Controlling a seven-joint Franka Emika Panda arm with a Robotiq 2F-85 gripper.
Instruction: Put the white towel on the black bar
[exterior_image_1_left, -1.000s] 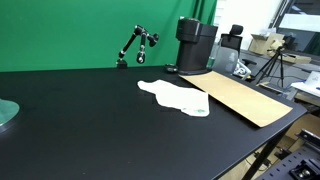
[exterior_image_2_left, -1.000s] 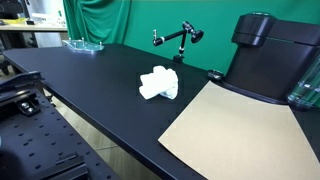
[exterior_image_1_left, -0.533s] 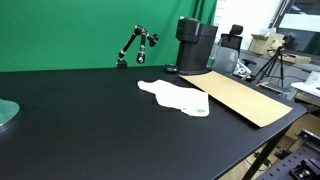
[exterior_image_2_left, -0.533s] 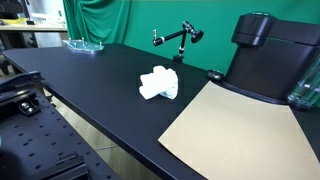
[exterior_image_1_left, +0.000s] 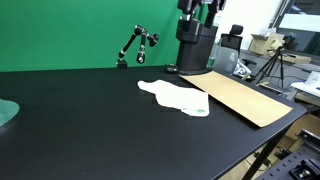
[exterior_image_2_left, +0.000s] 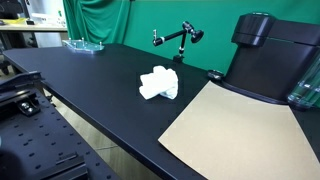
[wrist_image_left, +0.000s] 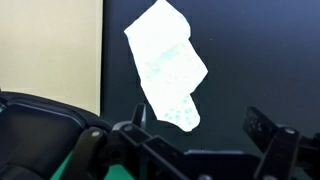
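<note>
Next, my gripper will go to the white towel's middle (exterior_image_1_left: 189, 94) (wrist_image_left: 155, 58), slightly toward the tan cardboard sheet, and close there.
The white towel (exterior_image_1_left: 175, 96) lies crumpled on the black table in both exterior views (exterior_image_2_left: 159, 84). In the wrist view it lies (wrist_image_left: 165, 65) below and ahead of my fingers. The black bar (exterior_image_1_left: 134, 45), a thin jointed rod with knobs, stands at the table's back edge before the green curtain; it also shows in an exterior view (exterior_image_2_left: 178, 37). My gripper (exterior_image_1_left: 203, 14) hangs high above the table at the top edge of an exterior view, over the black machine. In the wrist view the gripper (wrist_image_left: 200, 130) is open and empty.
A tan cardboard sheet (exterior_image_1_left: 240, 97) lies next to the towel (exterior_image_2_left: 235, 130). A bulky black cylindrical machine (exterior_image_1_left: 195, 50) stands behind it (exterior_image_2_left: 268, 60). A glass dish (exterior_image_1_left: 5, 112) sits at a far table end. A tripod (exterior_image_1_left: 272, 65) stands beyond the table.
My gripper has come into view at the top of an exterior view, above the black machine. The towel and bar have not moved.
</note>
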